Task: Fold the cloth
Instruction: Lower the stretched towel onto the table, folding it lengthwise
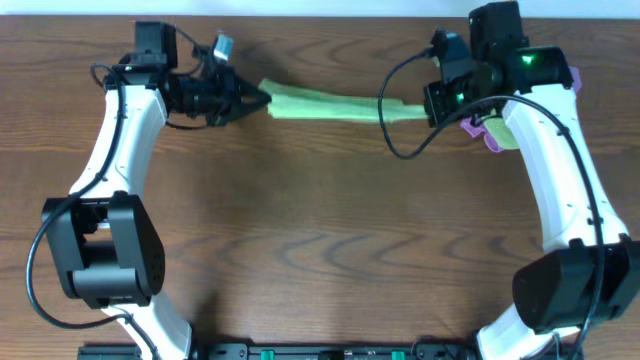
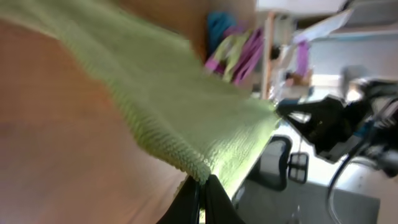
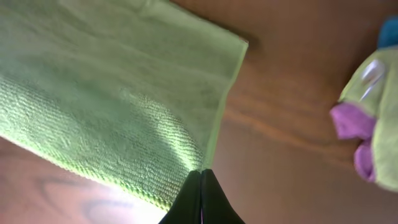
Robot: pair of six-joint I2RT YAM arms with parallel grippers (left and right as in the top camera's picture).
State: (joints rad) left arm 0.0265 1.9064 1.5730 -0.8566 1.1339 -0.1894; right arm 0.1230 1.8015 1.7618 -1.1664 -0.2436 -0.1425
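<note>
My right gripper has the light lime-green cloth. It will let go of it on the brown wood just nearer than the cloth's stretched band [image 1: 323, 141].
The light lime-green cloth [image 1: 330, 105] hangs stretched in a narrow band between my two grippers at the far side of the table. My left gripper [image 1: 262, 99] is shut on its left corner; in the left wrist view the cloth [image 2: 174, 106] runs away from the closed jaws [image 2: 202, 180]. My right gripper [image 1: 428, 108] is shut on the right corner; in the right wrist view the cloth [image 3: 112, 93] spreads left from the closed fingertips [image 3: 202, 171], held up above the wood.
A bunch of purple and olive-yellow-green cloth [image 1: 492, 132] lies at the far right under my right arm, also in the right wrist view [image 3: 373, 118]. The brown wooden table [image 1: 330, 240] stretches toward the near edge.
</note>
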